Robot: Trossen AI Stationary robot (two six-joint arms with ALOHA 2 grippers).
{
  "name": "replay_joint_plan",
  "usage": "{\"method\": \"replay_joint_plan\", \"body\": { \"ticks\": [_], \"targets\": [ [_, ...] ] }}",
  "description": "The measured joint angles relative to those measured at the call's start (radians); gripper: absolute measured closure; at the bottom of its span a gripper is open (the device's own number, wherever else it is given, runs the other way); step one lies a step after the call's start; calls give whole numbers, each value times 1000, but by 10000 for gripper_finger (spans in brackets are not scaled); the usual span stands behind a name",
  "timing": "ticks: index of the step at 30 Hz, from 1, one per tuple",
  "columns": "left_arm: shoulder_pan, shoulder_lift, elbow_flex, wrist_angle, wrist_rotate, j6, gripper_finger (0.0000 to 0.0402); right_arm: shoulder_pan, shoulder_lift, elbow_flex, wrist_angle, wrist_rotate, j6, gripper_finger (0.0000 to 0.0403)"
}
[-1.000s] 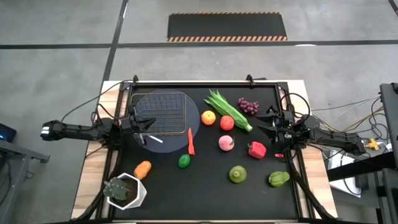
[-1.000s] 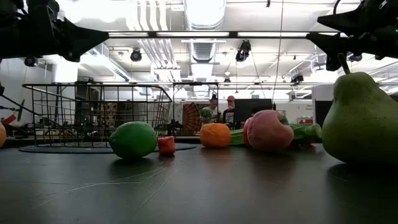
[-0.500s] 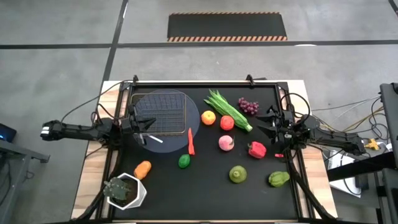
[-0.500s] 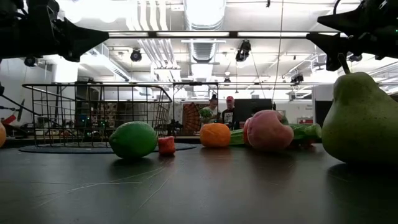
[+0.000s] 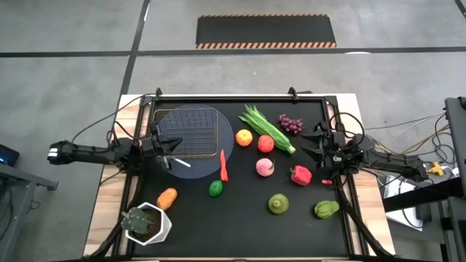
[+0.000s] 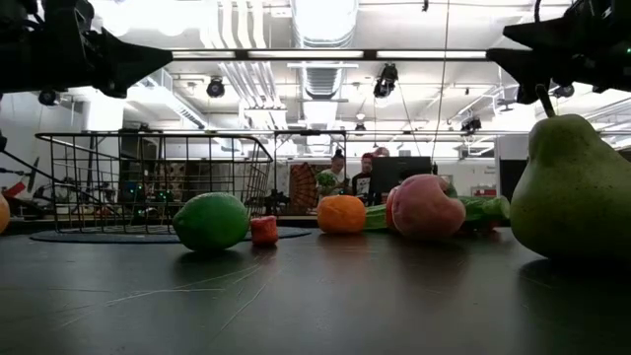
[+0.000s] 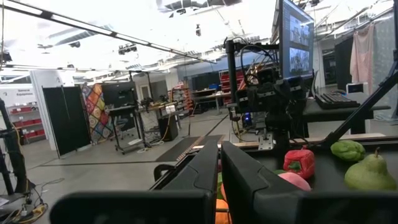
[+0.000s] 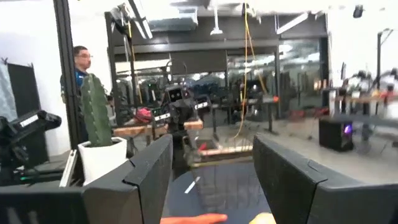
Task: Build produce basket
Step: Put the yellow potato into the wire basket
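Observation:
My left gripper is to go next to the middle of the orange piece (image 5: 167, 199) beside the white hexagonal pot and close there.
The wire basket (image 5: 188, 132) stands on its round grey disc at the table's far left; it also shows in the low view (image 6: 148, 182). The produce lies loose on the black mat to its right. There is a leafy green stalk (image 5: 266, 128), purple grapes (image 5: 291, 124), an orange fruit (image 5: 244, 137), a red fruit (image 5: 266, 143) and a pink fruit (image 5: 264, 167). Nearer lie a red pepper (image 5: 300, 175), a thin red chili (image 5: 223, 166), a green lime (image 5: 215, 188) and a pear (image 5: 278, 204). My left gripper (image 5: 167, 145) is shut and empty, held high over the basket's left side. My right gripper (image 5: 314, 145) is open and empty, held high at the right, above the red pepper's far side.
A white hexagonal pot with a small plant (image 5: 148, 224) stands at the near left corner, an orange piece (image 5: 167, 197) beside it. A green vegetable (image 5: 326, 209) lies near the right front. A white stick (image 5: 182, 163) lies on the disc. People show in the room beyond the table.

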Motion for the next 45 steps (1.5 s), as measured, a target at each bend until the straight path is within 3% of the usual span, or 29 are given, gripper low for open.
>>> {"method": "replay_joint_plan", "body": {
  "ticks": [5, 11, 16, 22, 31, 37, 42, 45],
  "targets": [
    [-1, 15, 7, 144, 86, -168, 398, 0, -1, 0, 76, 0, -17, 193],
    [0, 24, 7, 391, 93, -362, 398, 0, -1, 0, 93, 0, 3, 193],
    [0, 23, 8, 476, 94, -389, 398, 0, -1, 0, 95, 14, 3, 193],
    [0, 36, 8, 470, 94, -397, 398, 0, -1, 0, 81, 181, 3, 193],
    [0, 111, 68, 467, 86, -447, 398, 0, -1, 0, 88, 194, 14, 193],
    [0, 243, 182, 465, 81, -525, 398, 0, 0, 0, 115, 272, -39, 193],
    [0, 351, 325, 456, 93, -711, 398, 0, 0, 0, 271, 277, -129, 193],
    [-1, 424, 431, 385, 101, -743, 398, 0, 0, 0, 348, 278, -193, 193]
  ]
}}
